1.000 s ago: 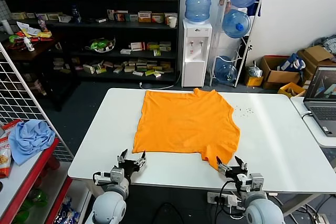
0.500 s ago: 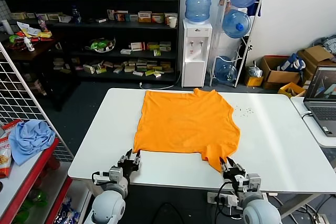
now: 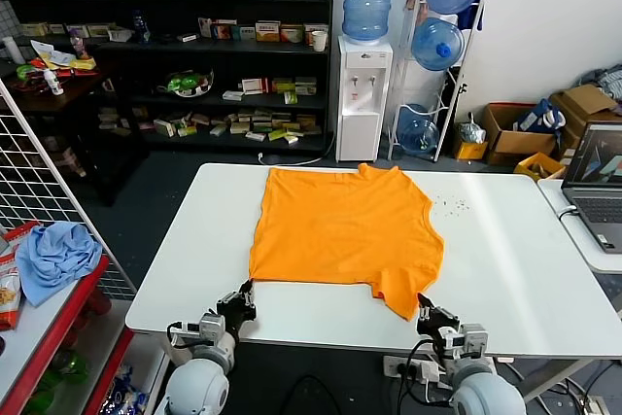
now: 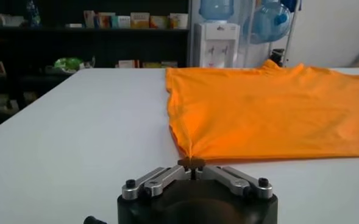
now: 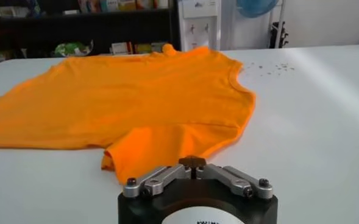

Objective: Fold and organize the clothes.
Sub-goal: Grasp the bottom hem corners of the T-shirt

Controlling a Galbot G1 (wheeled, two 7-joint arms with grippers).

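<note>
Next, my right gripper opens and pinches farther into the sleeve (image 5: 180, 143) before pulling, since it is shut at the sleeve's very edge and the cloth there lies flat.
The orange T-shirt (image 3: 340, 225) lies flat on the white table (image 3: 505, 250), plain side up, collar at the right. My left gripper (image 3: 243, 293) is at the shirt's near left corner. In the left wrist view (image 4: 192, 162) it is shut on that corner, and the fabric (image 4: 270, 115) gathers to a point at the fingertips. My right gripper (image 3: 425, 306) is at the near right sleeve. In the right wrist view (image 5: 192, 162) it is shut at the sleeve's edge (image 5: 161, 152). No lettering shows.
A laptop (image 3: 595, 191) sits on a side table at the right. A light blue cloth (image 3: 53, 255) lies on a red shelf at the left. A water dispenser (image 3: 362, 94) and shelves stand beyond the table's far edge.
Both grippers were open a second ago and have closed at the shirt's near edge. The near corner and the sleeve tip have hardly shifted.
</note>
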